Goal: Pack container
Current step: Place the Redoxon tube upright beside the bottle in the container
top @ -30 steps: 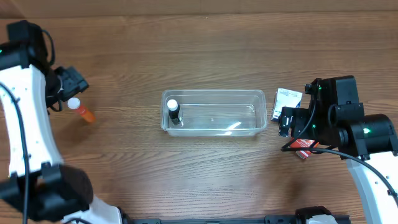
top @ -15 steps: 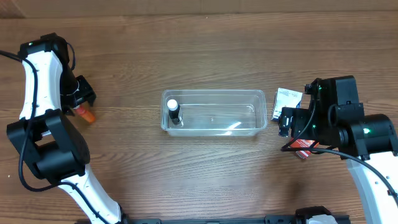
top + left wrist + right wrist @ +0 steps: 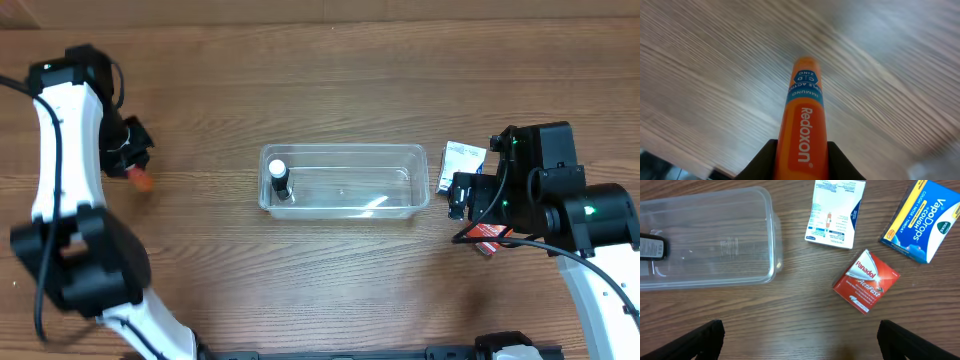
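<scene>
I will use my left gripper to put the orange Redoxon tube down inside the clear plastic container [image 3: 280,200] just in front of the dark bottle.
The clear plastic container [image 3: 343,180] sits at the table's middle with a small dark bottle with a white cap [image 3: 279,181] at its left end. My left gripper [image 3: 127,152] is at the far left, shut on an orange Redoxon tube [image 3: 803,120] whose tip [image 3: 143,182] pokes out below the fingers. In the left wrist view the black fingers [image 3: 765,162] press both sides of the tube. My right gripper [image 3: 800,340] hangs open to the right of the container [image 3: 705,240], above bare wood, nothing between its fingers.
Right of the container lie a white sachet [image 3: 836,211], a red Panadol box [image 3: 866,281] and a blue-yellow VapoDrops box [image 3: 922,219]. In the overhead view the sachet [image 3: 464,156] and red box [image 3: 487,240] peek out around the right arm.
My left gripper came down over the orange tube and shut on it; the tube now sits partly hidden under the gripper. The right arm has not moved.
</scene>
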`<state>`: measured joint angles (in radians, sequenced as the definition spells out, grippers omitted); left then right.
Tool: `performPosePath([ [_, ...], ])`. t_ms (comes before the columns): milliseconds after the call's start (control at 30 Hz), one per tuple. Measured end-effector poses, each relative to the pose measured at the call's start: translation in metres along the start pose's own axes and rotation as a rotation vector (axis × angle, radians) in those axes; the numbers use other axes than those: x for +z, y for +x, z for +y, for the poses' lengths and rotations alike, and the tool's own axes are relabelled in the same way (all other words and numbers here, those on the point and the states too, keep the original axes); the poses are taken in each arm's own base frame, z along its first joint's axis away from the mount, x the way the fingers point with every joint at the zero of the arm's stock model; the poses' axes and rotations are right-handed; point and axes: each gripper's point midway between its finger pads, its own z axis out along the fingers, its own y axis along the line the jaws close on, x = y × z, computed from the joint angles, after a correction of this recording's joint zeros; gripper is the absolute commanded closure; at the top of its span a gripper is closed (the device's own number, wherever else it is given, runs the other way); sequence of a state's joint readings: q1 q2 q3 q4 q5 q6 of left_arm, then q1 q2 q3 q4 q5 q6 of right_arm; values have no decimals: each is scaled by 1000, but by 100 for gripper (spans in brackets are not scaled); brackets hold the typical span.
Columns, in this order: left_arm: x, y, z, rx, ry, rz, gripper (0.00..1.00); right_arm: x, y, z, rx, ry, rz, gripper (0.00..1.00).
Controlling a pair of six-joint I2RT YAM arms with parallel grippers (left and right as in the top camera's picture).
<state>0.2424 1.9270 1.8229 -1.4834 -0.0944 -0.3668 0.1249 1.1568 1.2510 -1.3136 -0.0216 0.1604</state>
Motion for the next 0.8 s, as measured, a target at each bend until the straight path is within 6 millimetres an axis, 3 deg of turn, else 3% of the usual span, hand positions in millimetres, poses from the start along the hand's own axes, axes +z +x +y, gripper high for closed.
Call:
performPosePath([
  [67,-63,31,-29,91,116,-139,94,0,0,0,0,0,0,0],
  [133,-114,82,-55,231,215,-230,94,0,0,0,0,0,0,0],
  [233,-141,143,-82,427,281,-253,94,0,0,0,0,0,2,0],
  [300,-141,163,-101,512,291,-243,94,0,0,0,0,0,1,0],
  [400,-126,183,-125,582,290,-218,93,0,1,0,0,0,5,0],
  [600,-63,185,-144,569,249,-159,92,0,1,0,0,1,6,0],
  [700,-43,185,-146,560,235,-142,92,0,2,0,0,1,6,0],
  [800,-36,182,-151,559,227,-138,92,0,2,0,0,1,6,0],
])
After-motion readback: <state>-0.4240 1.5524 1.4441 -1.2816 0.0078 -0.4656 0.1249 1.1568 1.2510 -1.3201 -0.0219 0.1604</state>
